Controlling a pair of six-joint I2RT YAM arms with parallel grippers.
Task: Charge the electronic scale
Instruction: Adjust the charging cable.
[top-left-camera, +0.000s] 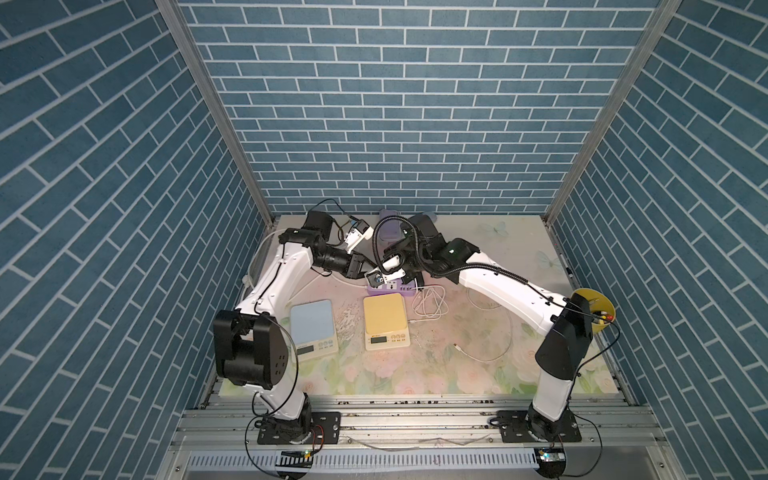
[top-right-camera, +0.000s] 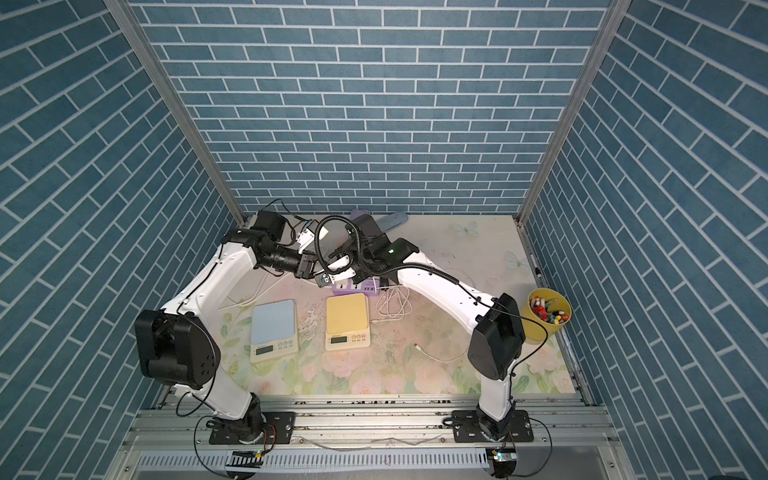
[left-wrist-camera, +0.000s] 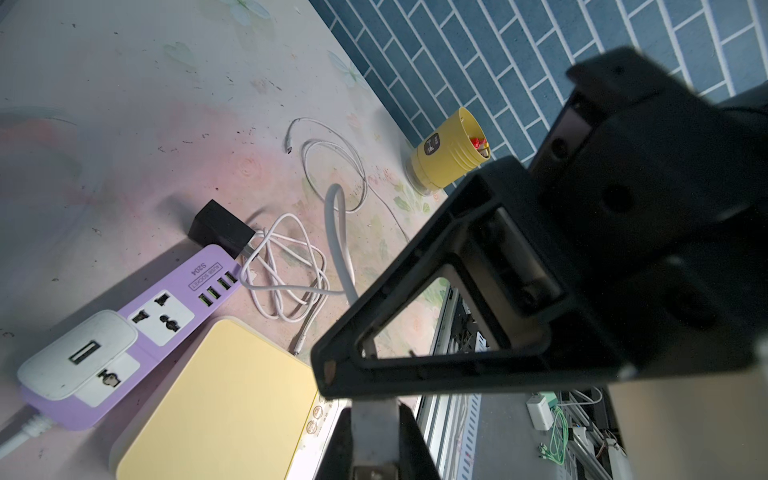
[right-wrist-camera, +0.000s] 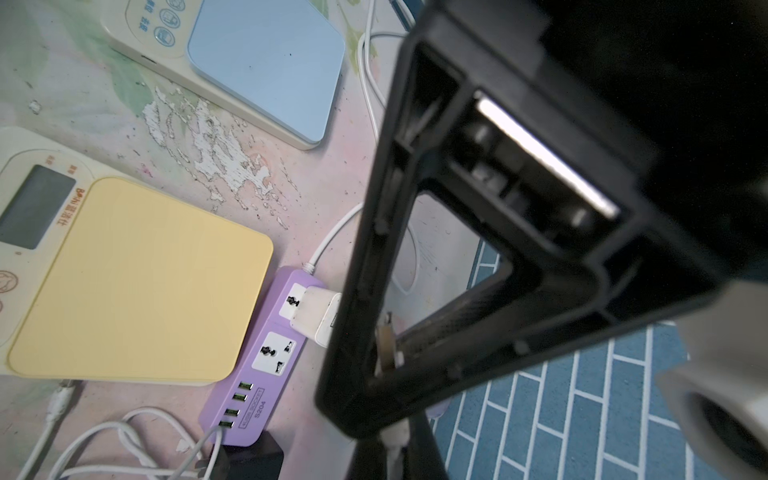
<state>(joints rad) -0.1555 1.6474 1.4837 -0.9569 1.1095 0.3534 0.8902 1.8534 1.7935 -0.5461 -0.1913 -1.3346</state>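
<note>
The plug's end is covered by my left gripper's fingers well above the power strip, so my right gripper has grabbed the cable (left-wrist-camera: 349, 289) behind the plug.
Two electronic scales stand side by side, a yellow-topped scale (top-left-camera: 384, 312) (left-wrist-camera: 216, 399) (right-wrist-camera: 141, 282) and a blue-topped scale (top-left-camera: 311, 322). Behind the yellow one lies a purple power strip (top-left-camera: 401, 286) (left-wrist-camera: 208, 266) with a white charger (left-wrist-camera: 79, 357) (right-wrist-camera: 316, 316) plugged in. A coiled white cable (top-left-camera: 430, 305) runs into the yellow scale's right side. Both grippers hang close together above the strip. My right gripper (top-left-camera: 384, 279) (right-wrist-camera: 397, 453) is shut on a white cable that rises from the coil. The left gripper (top-left-camera: 369, 277) (left-wrist-camera: 376, 449) has a grey flat piece, seemingly that cable's plug, filling the gap between its fingers.
A black adapter (left-wrist-camera: 220, 228) lies at the strip's USB end. A separate white cable's free end (top-left-camera: 457, 345) rests on the floral mat (top-left-camera: 415, 374), right of the yellow scale. A yellow cup of pens (top-left-camera: 598, 311) stands at the right edge. Blue brick walls close three sides.
</note>
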